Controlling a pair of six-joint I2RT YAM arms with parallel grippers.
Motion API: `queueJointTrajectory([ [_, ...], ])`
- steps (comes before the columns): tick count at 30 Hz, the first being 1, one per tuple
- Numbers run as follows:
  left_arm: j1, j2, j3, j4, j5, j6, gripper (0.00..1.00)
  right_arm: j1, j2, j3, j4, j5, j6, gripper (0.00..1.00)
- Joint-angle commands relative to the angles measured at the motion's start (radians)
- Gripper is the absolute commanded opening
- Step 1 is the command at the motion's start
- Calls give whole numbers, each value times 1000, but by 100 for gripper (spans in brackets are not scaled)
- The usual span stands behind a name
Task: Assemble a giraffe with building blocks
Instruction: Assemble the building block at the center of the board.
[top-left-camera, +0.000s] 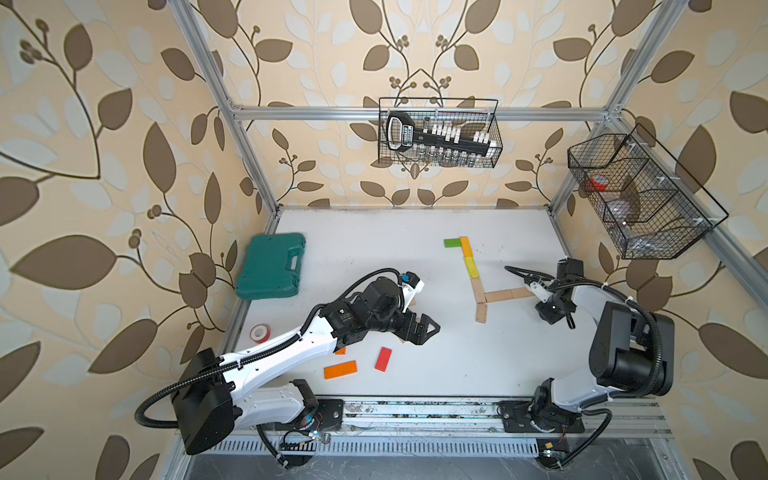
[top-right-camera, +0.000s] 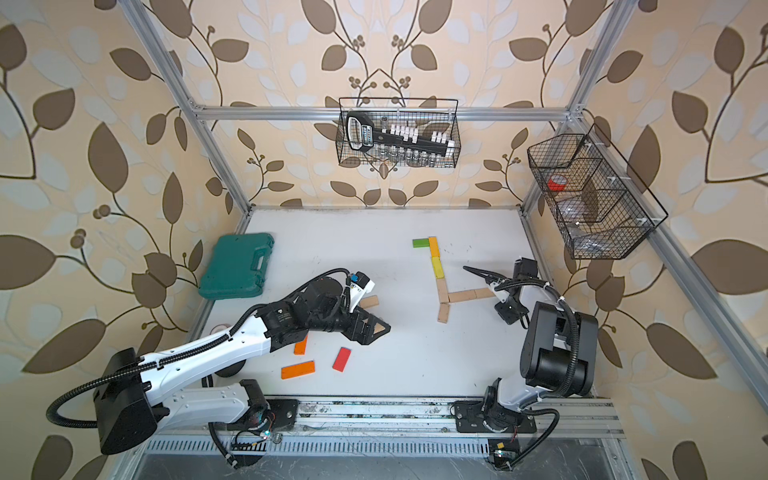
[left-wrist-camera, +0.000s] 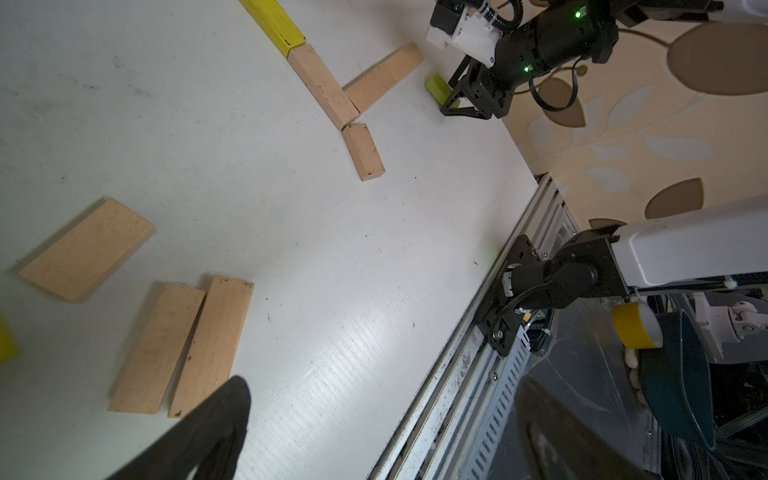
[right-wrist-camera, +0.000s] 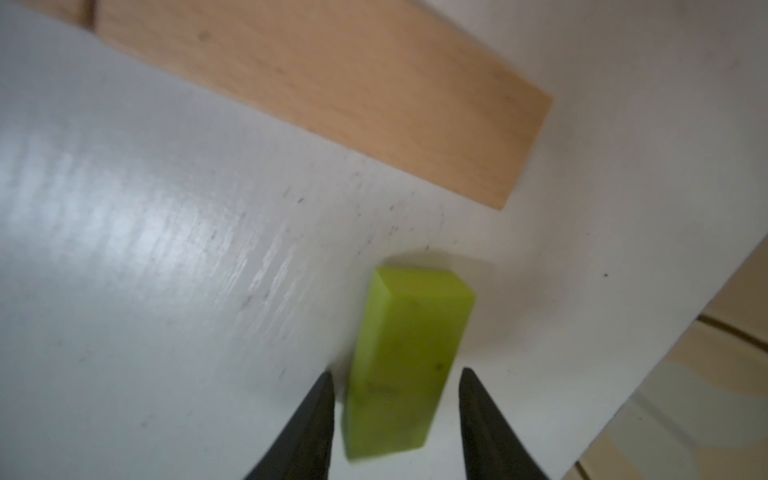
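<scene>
The lime green block is apart from the beige plank, so next my right gripper grips the block again and slides it against the plank's end (right-wrist-camera: 489, 172) before it leaves.
The flat figure of building blocks shows in both top views: a green block (top-left-camera: 451, 243), a yellow-orange one (top-left-camera: 465, 247), a yellow one (top-left-camera: 471, 267), then beige planks for neck (top-left-camera: 478, 291), body (top-left-camera: 509, 295) and leg (top-left-camera: 482, 312). My right gripper (top-left-camera: 557, 316) points down at the body's right end. In the right wrist view it (right-wrist-camera: 397, 372) is open around a lime green block (right-wrist-camera: 407, 353) standing on the table, with a gap on each side. My left gripper (top-left-camera: 430, 328) hovers wide open and empty mid-table, near three loose beige planks (left-wrist-camera: 160, 347).
An orange plank (top-left-camera: 340, 370), a red plank (top-left-camera: 383, 358) and a second orange one (top-right-camera: 301, 345) lie near the front. A green plastic case (top-left-camera: 272, 266) sits at the left edge, a red-and-white tape roll (top-left-camera: 260, 332) below it. Wire baskets (top-left-camera: 440, 133) hang on the walls.
</scene>
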Motion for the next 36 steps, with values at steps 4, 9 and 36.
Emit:
queueJointTrajectory([
  [4, -5, -6, 13, 16, 17, 22, 99, -7, 61, 25, -68, -53, 2, 48],
  [9, -5, 1, 14, 18, 14, 25, 99, -8, 73, 20, -76, -67, -7, 42],
  [36, -5, 9, 18, 13, 14, 27, 99, 25, 136, 88, -63, -51, -17, 19],
])
